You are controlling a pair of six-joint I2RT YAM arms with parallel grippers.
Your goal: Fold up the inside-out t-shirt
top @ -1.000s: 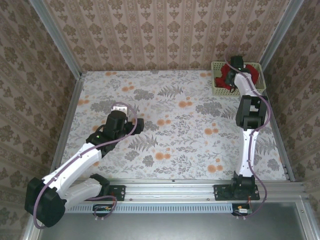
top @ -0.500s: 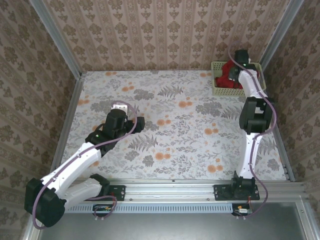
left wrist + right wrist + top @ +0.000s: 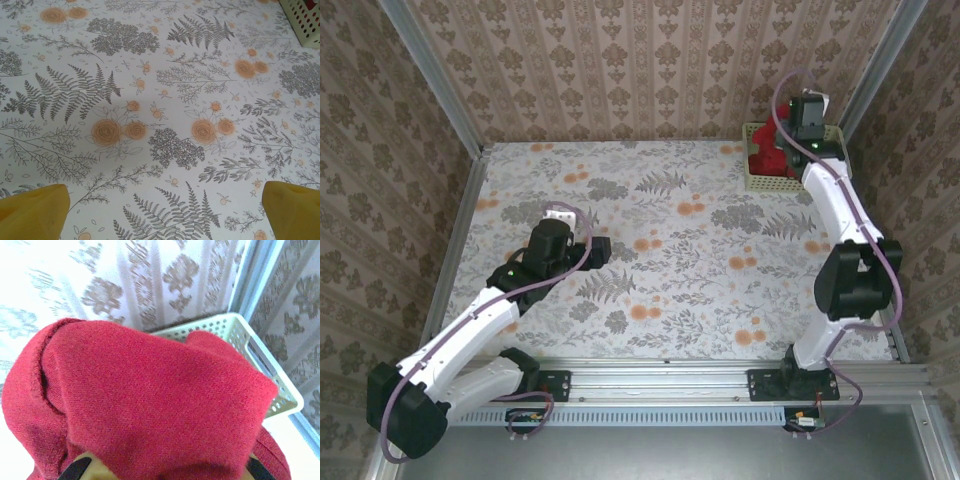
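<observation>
The red t-shirt, now partly pulled up above the basket, will be let go by my right gripper on the middle of the floral tablecloth (image 3: 671,240), in the space between my left gripper and the basket.
The inside-out t-shirt (image 3: 772,150) is a bunch of red cloth at the back right, partly in the pale basket (image 3: 758,181) and partly pulled up above it. My right gripper (image 3: 794,140) hangs over the basket, shut on the cloth. In the right wrist view the red t-shirt (image 3: 150,400) drapes over my right gripper (image 3: 162,467) and hides most of its fingers (image 3: 75,471). My left gripper (image 3: 560,213) hovers low over the left half of the table. Its yellow fingers (image 3: 35,210) stand wide apart, so the left gripper (image 3: 165,202) is open with bare tablecloth between them.
The floral tablecloth (image 3: 670,250) covers the table inside metal rails. Patterned walls close in the back and both sides. The basket rim (image 3: 240,332) sits tight in the back right corner next to a metal post (image 3: 875,60). A corner of the basket (image 3: 305,22) appears far right.
My right arm has bent more at the elbow and risen, drawing the red cloth up out of the basket, with its jaws closing on it. The left arm has barely moved.
</observation>
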